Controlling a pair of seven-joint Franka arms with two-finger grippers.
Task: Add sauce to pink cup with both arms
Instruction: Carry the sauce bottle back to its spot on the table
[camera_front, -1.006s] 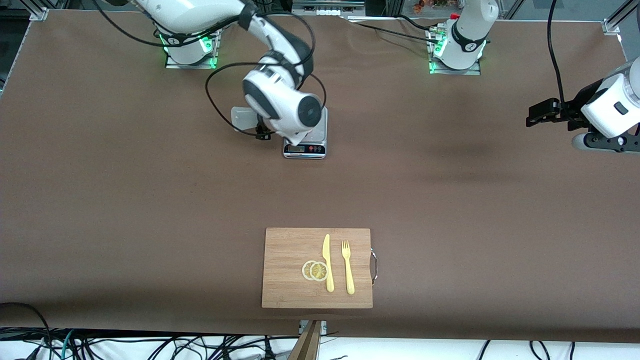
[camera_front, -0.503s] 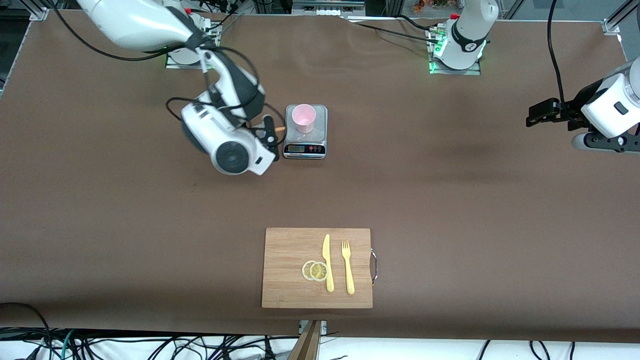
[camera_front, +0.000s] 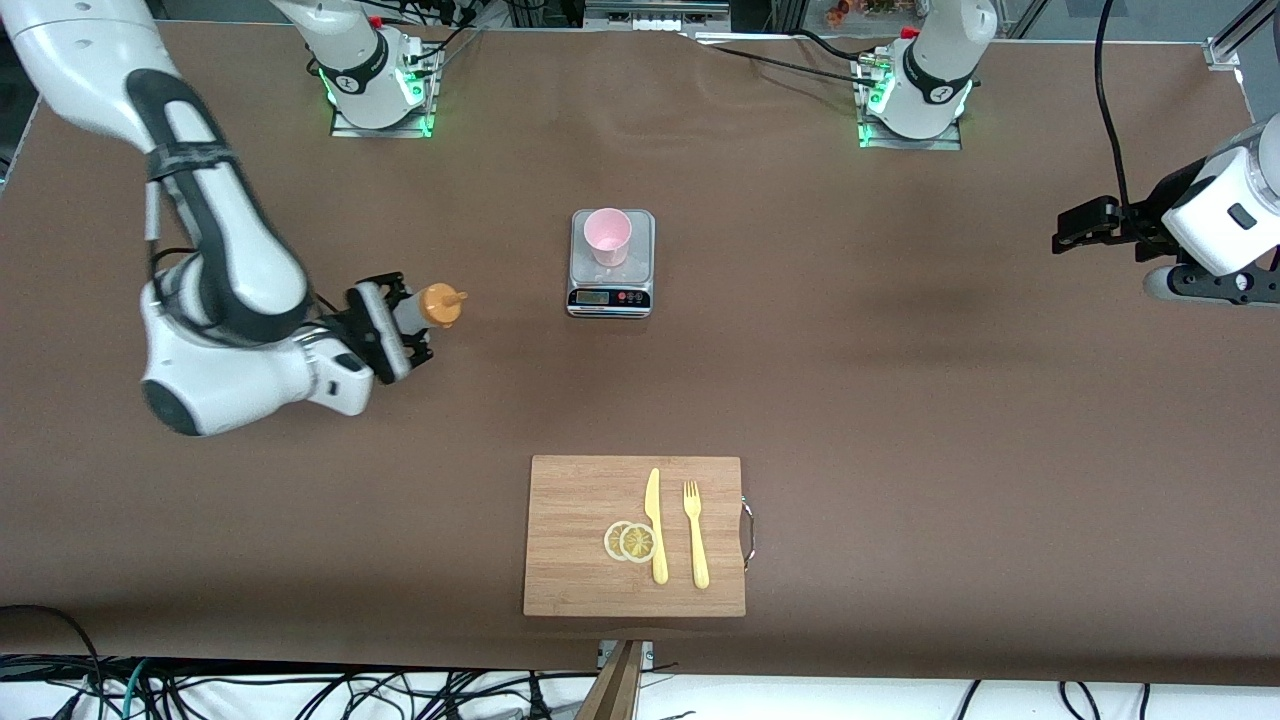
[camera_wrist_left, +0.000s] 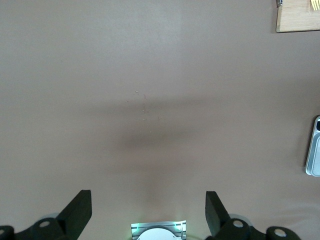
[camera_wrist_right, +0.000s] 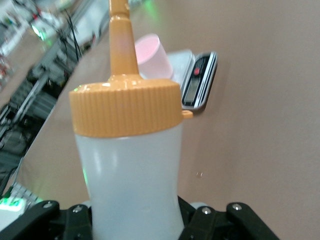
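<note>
My right gripper will be setting the sauce bottle upright on bare table (camera_front: 351, 318) well away from the silver scale, level with the scale's display edge.
The pink cup (camera_front: 607, 236) stands upright on a silver kitchen scale (camera_front: 611, 292). My right gripper (camera_front: 396, 326) is shut on the sauce bottle (camera_front: 412, 314), whose orange cap (camera_front: 438, 304) and nozzle point toward the scale. It holds the bottle over bare table, off toward the right arm's end from the scale. In the right wrist view the frosted bottle (camera_wrist_right: 130, 170) fills the frame, with the cup (camera_wrist_right: 152, 54) and scale (camera_wrist_right: 200, 80) past its nozzle. My left gripper (camera_front: 1078, 228) waits open and empty at the left arm's end; its fingers (camera_wrist_left: 80, 206) stand wide apart.
A wooden cutting board (camera_front: 580, 500) lies near the front edge with a yellow knife (camera_front: 655, 525), a yellow fork (camera_front: 695, 532) and two lemon slices (camera_front: 630, 541). The left wrist view shows the board's corner (camera_wrist_left: 297, 20) and the scale's edge (camera_wrist_left: 314, 150).
My right arm has swung away from over the scale toward the right arm's end, carrying the sauce bottle. The cup on the scale has come into view. The left arm has not moved.
</note>
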